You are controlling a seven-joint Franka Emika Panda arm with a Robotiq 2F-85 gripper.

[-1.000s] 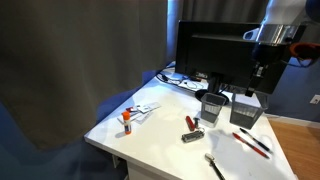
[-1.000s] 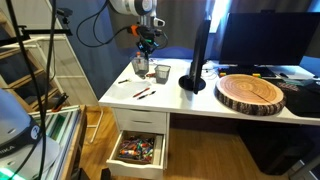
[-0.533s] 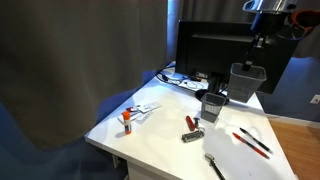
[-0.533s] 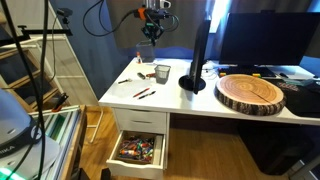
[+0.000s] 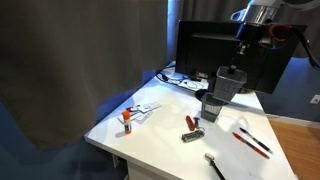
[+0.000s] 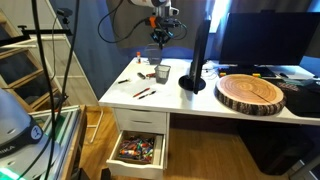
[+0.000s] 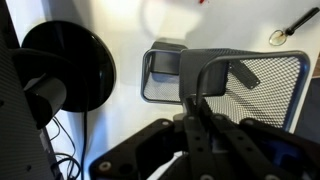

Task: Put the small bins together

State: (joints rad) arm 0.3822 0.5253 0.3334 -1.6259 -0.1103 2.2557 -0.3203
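Note:
The grey wire mesh bin, held tilted in the air now, will be released by my gripper inside the dark grey bin (image 5: 216, 107) (image 7: 172, 74) next to the monitor's round base.
My gripper (image 5: 240, 62) is shut on the rim of the grey wire mesh bin (image 5: 229, 83) and holds it in the air, tilted. The dark grey bin with a pale rim (image 5: 211, 107) stands on the white desk just below and beside it. In the wrist view the fingers (image 7: 195, 98) pinch the mesh bin's wall (image 7: 265, 80), and the dark bin (image 7: 160, 75) lies directly beyond, seen from above. In the exterior view from the side, the gripper (image 6: 160, 36) holds the mesh bin (image 6: 160, 48) above the dark bin (image 6: 162, 73).
A large black monitor (image 5: 215, 50) stands right behind the bins, its round base (image 7: 70, 65) beside the dark bin. A red pen, a black pen, a small tool (image 5: 192, 130) and an orange item (image 5: 127, 120) lie on the desk. A wood slab (image 6: 252, 92) and open drawer (image 6: 138, 150) are nearby.
The gripper lifted the mesh bin off the desk and carried it sideways, so it now hangs over the dark bin.

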